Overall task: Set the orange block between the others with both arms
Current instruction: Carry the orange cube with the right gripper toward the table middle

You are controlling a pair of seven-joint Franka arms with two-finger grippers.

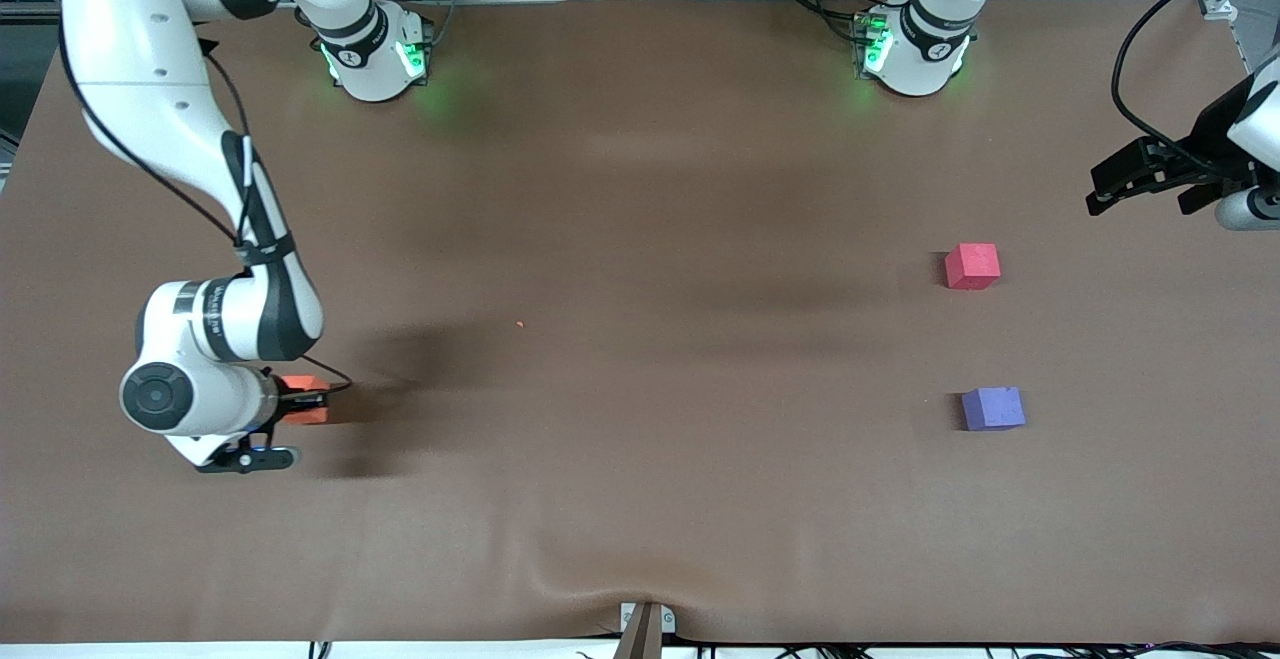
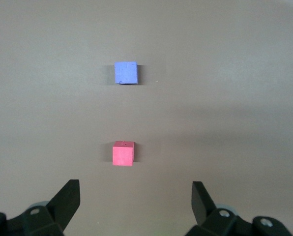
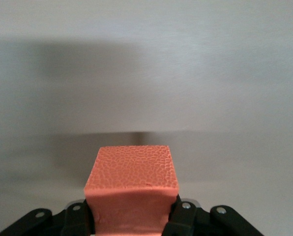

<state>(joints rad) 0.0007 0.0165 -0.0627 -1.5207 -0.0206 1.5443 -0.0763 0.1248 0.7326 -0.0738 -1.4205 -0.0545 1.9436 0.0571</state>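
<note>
Next, I set the orange block down with my right gripper on the cloth (image 1: 638,330) just past the orange crumb, toward the pinkish-red cube.
The orange block (image 1: 305,400) sits low at the table near the right arm's end, squeezed between the fingers of my right gripper (image 1: 300,401), which is shut on it. In the right wrist view the orange block (image 3: 131,189) is pinched in at its sides by the black fingers (image 3: 182,219). The pinkish-red cube (image 1: 972,266) and the purple-blue cube (image 1: 993,408) lie toward the left arm's end, the purple-blue one nearer the front camera, with a bare gap between them. My left gripper (image 1: 1140,184) hangs open in the air by that end's table edge, holding nothing, and the left arm waits.
A brown cloth (image 1: 640,339) covers the table. A tiny orange crumb (image 1: 520,324) lies on it near the middle. A small clamp (image 1: 645,624) sits at the front edge. The left wrist view shows the pinkish-red cube (image 2: 123,153) and purple-blue cube (image 2: 125,73) ahead of the open fingers (image 2: 68,199).
</note>
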